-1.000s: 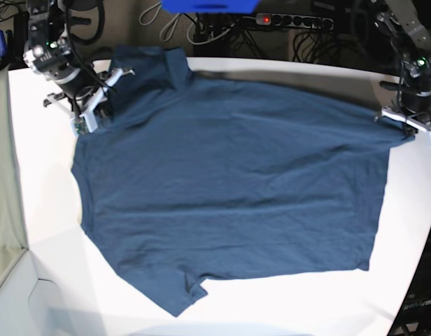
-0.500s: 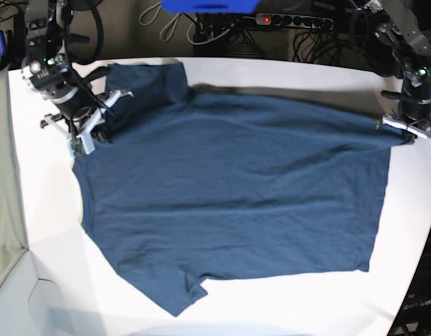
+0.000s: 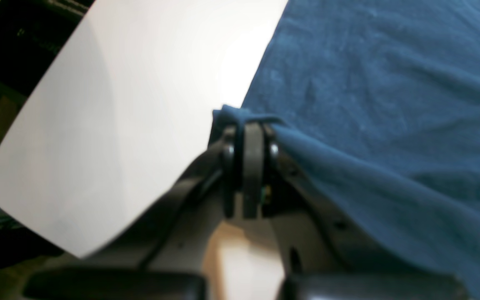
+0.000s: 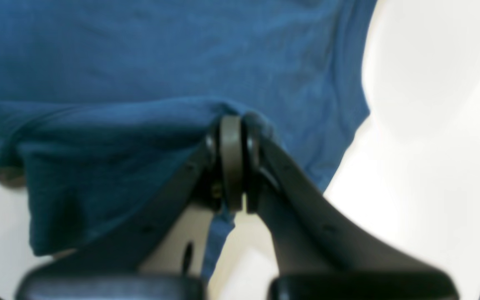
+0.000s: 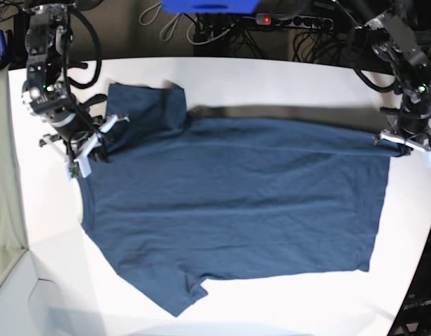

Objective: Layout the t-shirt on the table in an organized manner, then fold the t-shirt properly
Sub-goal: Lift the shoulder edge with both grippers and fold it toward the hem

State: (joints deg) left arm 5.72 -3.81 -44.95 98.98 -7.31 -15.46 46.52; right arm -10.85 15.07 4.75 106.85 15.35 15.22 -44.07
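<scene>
My right gripper will let go of the t-shirt's shoulder edge on the navy cloth [image 5: 106, 203] [image 4: 281, 60] toward the front sleeve, just inside the border of the t-shirt.
The dark navy t-shirt [image 5: 236, 203] lies partly folded over on itself on the white table [image 5: 271, 77], with one sleeve at the far left and the other at the front. My right gripper [image 5: 89, 150], at the left of the base view, is shut on the shirt's shoulder edge; the right wrist view shows the cloth [image 4: 140, 62] pinched in the gripper [image 4: 233, 121]. At the right of the base view my left gripper [image 5: 392, 142] is shut on the far hem corner. The left wrist view shows that gripper [image 3: 248, 125] holding the shirt [image 3: 390, 104] beside bare table [image 3: 140, 104].
A power strip [image 5: 292, 21] and cables lie behind the table's back edge, next to a blue object [image 5: 208, 5]. The table's curved edge runs close to the left gripper at the far right. White tabletop [image 4: 431, 125] shows beside the right gripper.
Both grippers have moved toward the front of the table, pulling the shirt's far edge with them and away from the back edge. The cloth is being folded over toward the front.
</scene>
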